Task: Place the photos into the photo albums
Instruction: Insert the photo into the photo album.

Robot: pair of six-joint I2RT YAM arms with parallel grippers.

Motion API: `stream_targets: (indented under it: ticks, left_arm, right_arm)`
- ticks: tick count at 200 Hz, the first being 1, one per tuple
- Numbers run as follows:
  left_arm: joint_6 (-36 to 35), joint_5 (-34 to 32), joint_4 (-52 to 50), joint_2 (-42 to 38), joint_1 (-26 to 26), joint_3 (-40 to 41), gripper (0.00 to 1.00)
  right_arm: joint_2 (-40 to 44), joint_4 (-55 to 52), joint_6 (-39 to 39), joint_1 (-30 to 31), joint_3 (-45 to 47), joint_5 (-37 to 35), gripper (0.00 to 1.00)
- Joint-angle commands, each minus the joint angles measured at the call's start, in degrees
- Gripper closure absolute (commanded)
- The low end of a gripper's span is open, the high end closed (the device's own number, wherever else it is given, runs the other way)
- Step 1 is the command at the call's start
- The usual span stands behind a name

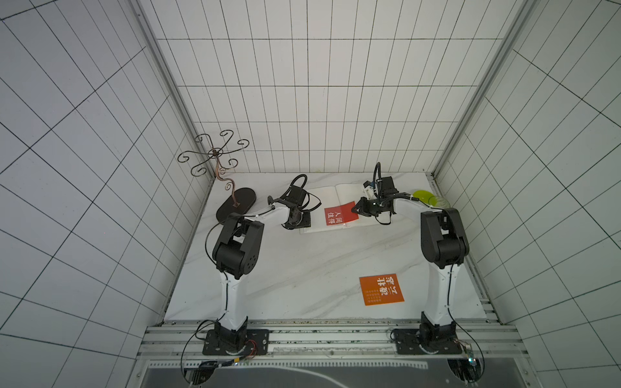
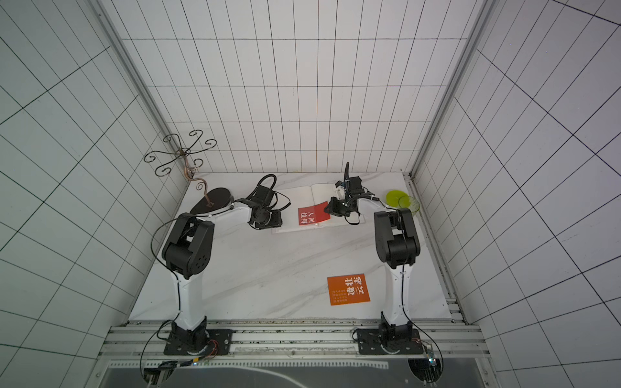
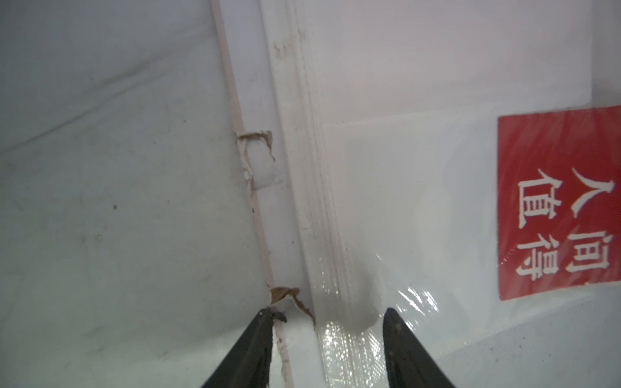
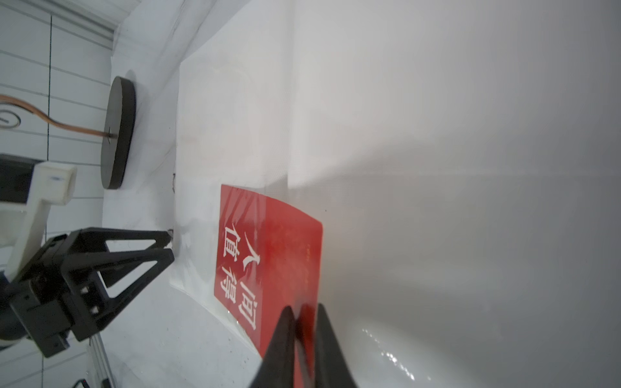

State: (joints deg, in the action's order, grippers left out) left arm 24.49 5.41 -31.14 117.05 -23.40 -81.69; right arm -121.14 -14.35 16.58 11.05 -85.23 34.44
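Observation:
The red photo bows up where it leaves the clear sleeve, so next my right gripper opens, retakes the photo's outer edge (image 4: 319,252) and pushes it deeper along the page.
The photo album (image 1: 347,193) (image 2: 302,198) lies open at the back middle of the table, white pages up. A red photo (image 1: 341,215) (image 2: 312,215) (image 4: 268,252) (image 3: 557,201) with white characters sits partly under a clear sleeve on the left page, its right edge curling up. My right gripper (image 1: 353,210) (image 2: 325,210) (image 4: 304,307) is at that raised edge, jaws a narrow gap apart with the card between them. My left gripper (image 1: 306,223) (image 2: 278,221) (image 3: 327,314) stands open, straddling the album's torn left edge. An orange photo (image 1: 381,289) (image 2: 348,289) lies flat near the front right.
A scrolled metal stand on a black oval base (image 1: 237,205) (image 2: 211,200) stands at the back left. A green dish (image 1: 422,195) (image 2: 395,197) and a clear glass (image 1: 439,201) sit at the back right by the wall. An aluminium rail (image 1: 319,332) runs along the front.

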Motion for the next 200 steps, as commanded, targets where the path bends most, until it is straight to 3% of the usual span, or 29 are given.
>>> stream_targets:
  ticks: [1, 47, 129, 200]
  left_arm:
    - [0.3, -0.9, 0.0, -2.7, 0.5, 0.6, 0.46]
    - [0.5, -0.8, 0.3, -3.8, 0.6, 0.7, 0.47]
    - [0.7, -0.6, 0.4, -4.9, 0.7, 0.9, 0.47]
    - [1.4, 0.7, 1.1, -5.0, 0.7, 1.4, 0.46]
  right_arm:
    - [0.8, -2.5, -0.2, -0.1, -4.3, -6.0, 0.65]
    - [1.0, -3.1, -0.2, -0.6, -4.8, -7.9, 0.6]
    - [-0.1, -3.1, 0.6, 0.6, -6.1, -6.3, 0.87]
    - [-1.9, -4.6, 0.5, 3.0, -8.2, -4.6, 0.86]
